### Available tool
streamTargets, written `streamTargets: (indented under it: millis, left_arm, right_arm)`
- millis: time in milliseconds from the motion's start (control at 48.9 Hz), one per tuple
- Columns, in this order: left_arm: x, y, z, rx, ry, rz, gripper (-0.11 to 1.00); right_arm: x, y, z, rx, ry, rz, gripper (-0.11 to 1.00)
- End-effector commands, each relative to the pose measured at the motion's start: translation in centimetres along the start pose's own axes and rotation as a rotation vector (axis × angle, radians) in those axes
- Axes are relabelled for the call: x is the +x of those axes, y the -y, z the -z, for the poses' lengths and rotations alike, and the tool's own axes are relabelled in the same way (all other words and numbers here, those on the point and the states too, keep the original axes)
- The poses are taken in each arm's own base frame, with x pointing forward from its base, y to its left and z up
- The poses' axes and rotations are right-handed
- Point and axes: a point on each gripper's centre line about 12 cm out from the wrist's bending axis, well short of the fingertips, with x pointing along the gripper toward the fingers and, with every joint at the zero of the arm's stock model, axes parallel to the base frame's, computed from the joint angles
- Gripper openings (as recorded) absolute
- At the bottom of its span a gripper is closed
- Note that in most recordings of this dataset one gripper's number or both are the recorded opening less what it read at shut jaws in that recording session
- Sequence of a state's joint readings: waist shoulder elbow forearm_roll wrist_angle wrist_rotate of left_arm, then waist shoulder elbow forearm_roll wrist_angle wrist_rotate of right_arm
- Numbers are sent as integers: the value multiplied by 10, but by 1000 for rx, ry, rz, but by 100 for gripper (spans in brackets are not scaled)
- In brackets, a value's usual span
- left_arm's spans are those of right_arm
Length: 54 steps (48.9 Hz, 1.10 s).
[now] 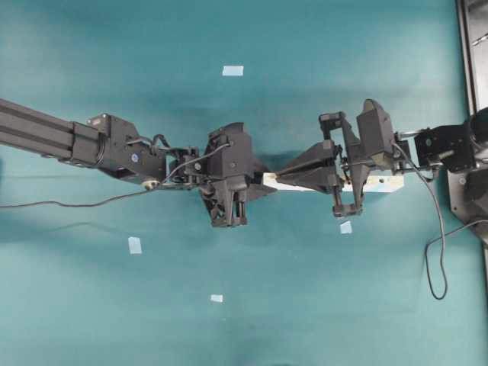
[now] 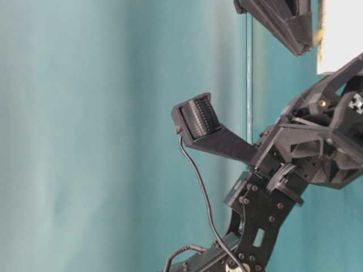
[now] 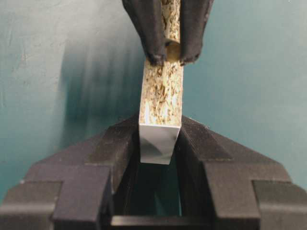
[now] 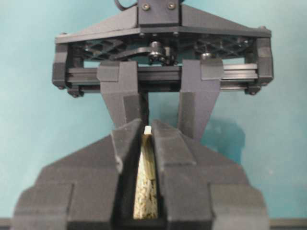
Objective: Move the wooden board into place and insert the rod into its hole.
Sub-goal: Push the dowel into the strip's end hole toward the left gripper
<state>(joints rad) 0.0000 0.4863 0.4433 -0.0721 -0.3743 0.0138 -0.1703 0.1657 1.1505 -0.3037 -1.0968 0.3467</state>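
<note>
Next, my right gripper lets go of the rod in the wooden board's upper edge (image 1: 285, 177), near my left gripper.
The wooden board (image 1: 381, 184) lies between my two arms at mid-table; only its two ends show from overhead. In the left wrist view it stands on its long edge, rough chipboard edge (image 3: 162, 91) up. My left gripper (image 3: 159, 143) is shut on its white near end. My right gripper (image 4: 147, 136) is shut on the small wooden rod (image 4: 146, 191) farther along, and its fingertips (image 3: 151, 33) clamp it just above the board's upper edge. A small round pale shape (image 3: 172, 48) sits between those fingertips on the board's edge; it is the rod.
Several light-blue tape squares lie on the teal table: far (image 1: 232, 70), left (image 1: 135, 245), near (image 1: 216, 298) and just below the right gripper (image 1: 345, 226). A cable loop (image 1: 440, 259) and a black frame (image 1: 473, 53) are at the right edge.
</note>
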Motion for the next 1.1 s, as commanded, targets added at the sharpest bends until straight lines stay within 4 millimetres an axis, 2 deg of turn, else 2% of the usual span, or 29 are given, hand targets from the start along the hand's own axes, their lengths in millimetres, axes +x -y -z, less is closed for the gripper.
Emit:
streamTargets:
  millis: [0,409,880,1084]
  left_arm:
    - [-2,9,-1,2,-5,17,23]
    - [-3,11,0,-13,-18,21,23]
    - [-3,11,-1,-13,-15,21,23]
    - [-3,11,-1,-13,-16,21,23]
  right_arm:
    - [-4,-1,1,3,-8,8,9]
    - [-16,-1,4,11,-35,33,9]
    - [-12,1,14,1,-206,87,9]
    - [-9,-2,2,-9,-232,102,9]
